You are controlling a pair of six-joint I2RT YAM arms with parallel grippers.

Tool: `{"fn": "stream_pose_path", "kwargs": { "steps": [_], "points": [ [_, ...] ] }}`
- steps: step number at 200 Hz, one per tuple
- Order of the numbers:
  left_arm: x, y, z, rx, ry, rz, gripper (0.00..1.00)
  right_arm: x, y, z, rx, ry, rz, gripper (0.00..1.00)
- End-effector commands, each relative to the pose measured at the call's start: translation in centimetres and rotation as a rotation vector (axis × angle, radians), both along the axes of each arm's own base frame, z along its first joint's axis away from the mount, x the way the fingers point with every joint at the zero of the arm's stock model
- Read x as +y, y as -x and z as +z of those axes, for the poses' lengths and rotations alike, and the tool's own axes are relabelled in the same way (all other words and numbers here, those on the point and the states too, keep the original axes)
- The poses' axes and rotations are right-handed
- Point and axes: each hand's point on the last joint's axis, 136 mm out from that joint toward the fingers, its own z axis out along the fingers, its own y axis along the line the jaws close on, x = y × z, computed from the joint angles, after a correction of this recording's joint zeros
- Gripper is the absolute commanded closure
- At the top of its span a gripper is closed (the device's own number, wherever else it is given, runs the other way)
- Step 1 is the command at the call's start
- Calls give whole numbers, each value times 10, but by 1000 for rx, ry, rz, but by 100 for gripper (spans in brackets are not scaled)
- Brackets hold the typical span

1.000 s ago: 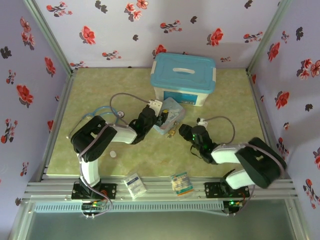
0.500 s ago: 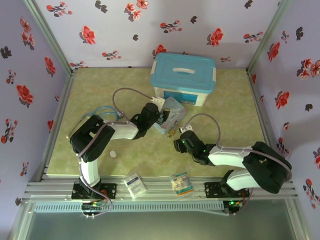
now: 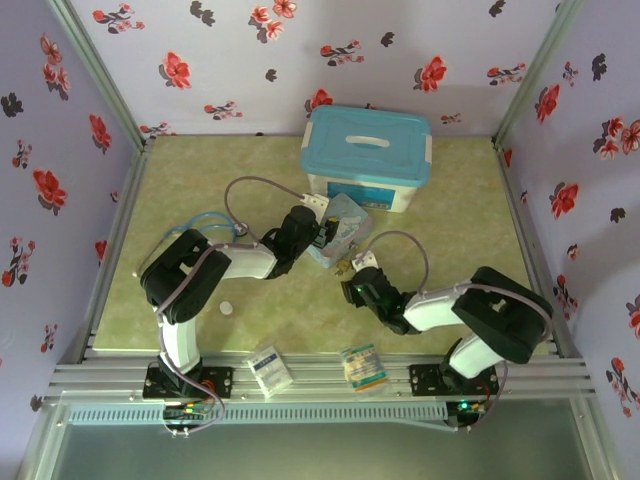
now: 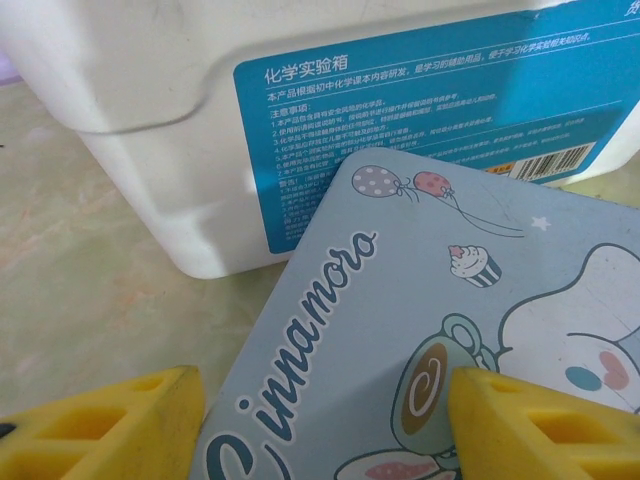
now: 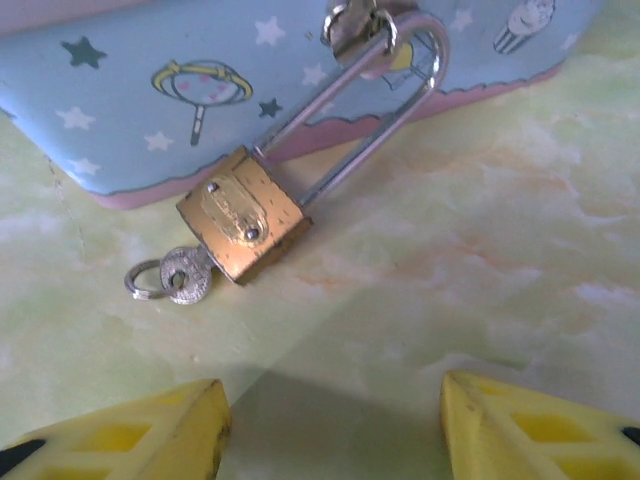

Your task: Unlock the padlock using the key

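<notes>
My right gripper is facing the key while the padlock's shackle hooks through the tin's clasp, so that gripper should come around and grip the shackle from its side [image 5: 408,108].
The brass padlock [image 5: 240,215] lies on the green table, its silver shackle [image 5: 400,90] hooked through the clasp of the pale-blue cartoon tin [image 5: 230,80]. The small grey key [image 5: 187,275] sticks out of the padlock's bottom end, with a thin ring on it. My right gripper [image 5: 335,430] stands open just in front of the padlock, nothing between its yellow fingers [image 5: 130,435]. From above, the right gripper [image 3: 351,287] sits just below the padlock [image 3: 343,266]. My left gripper [image 4: 320,430] is open over the tin's lid [image 4: 430,300], one finger beside its edge.
A white box with a blue lid [image 3: 368,158] stands right behind the tin. A small white disc [image 3: 227,309] lies at the left. Two small packets [image 3: 270,368] [image 3: 362,364] rest on the front rail. Cables loop over both arms.
My right gripper has swung left and in toward the padlock. The left gripper shifted slightly toward the tin, then held still.
</notes>
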Motion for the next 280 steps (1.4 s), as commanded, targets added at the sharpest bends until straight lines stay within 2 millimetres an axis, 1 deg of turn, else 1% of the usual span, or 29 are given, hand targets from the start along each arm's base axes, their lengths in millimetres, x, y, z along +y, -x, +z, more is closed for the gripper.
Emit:
{"fn": "stream_pose_path", "kwargs": {
  "steps": [1,7,32,38,53,69,89,100,115,142,162,173,184,190,204,222,232,246,255,268,280],
  "points": [
    [36,43,-106,280,-228,-21,35,16,-9,-3,-27,-18,10,41],
    [36,43,-106,278,-228,-24,35,16,-11,-5,-28,-17,-6,41],
    [37,44,-106,275,-228,-31,35,5,-23,-10,-65,-8,-121,43],
    [36,45,-105,273,-225,-38,35,3,-27,-9,-82,-13,-149,43],
    [36,46,-107,273,-226,-46,37,-9,-35,-5,-123,15,-234,45],
    [38,47,-111,277,-235,-47,37,-20,-38,0,-155,28,-296,47],
    [39,47,-114,272,-232,-48,38,-17,-38,8,-176,-24,-289,50],
    [39,48,-114,268,-230,-49,38,-19,-39,12,-192,-49,-301,51],
    [40,49,-115,269,-232,-54,38,-30,-42,16,-198,-67,-350,53],
    [42,52,-119,275,-239,-53,38,-52,-54,10,-138,-172,-417,55],
    [44,54,-121,279,-245,-54,38,-59,-62,12,-108,-287,-416,56],
    [45,55,-122,282,-243,-53,38,-56,-65,15,-87,-346,-382,56],
    [46,55,-122,283,-246,-53,38,-55,-66,21,-90,-405,-364,56],
    [47,56,-123,284,-248,-54,38,-50,-65,25,-81,-447,-337,56],
    [48,57,-124,285,-249,-53,38,-48,-68,30,-67,-497,-325,56],
    [49,58,-125,288,-246,-51,38,-51,-73,28,-20,-532,-339,56],
    [49,58,-124,288,-243,-50,38,-52,-78,28,24,-593,-345,55],
    [49,58,-125,289,-239,-47,38,-49,-77,32,71,-685,-325,52],
    [49,58,-125,288,-238,-46,38,-42,-74,34,100,-716,-293,51],
    [49,58,-124,288,-236,-44,38,-26,-71,35,171,-757,-235,49],
    [48,58,-125,289,-236,-46,37,-17,-67,36,218,-803,-211,49]
  ]
}}
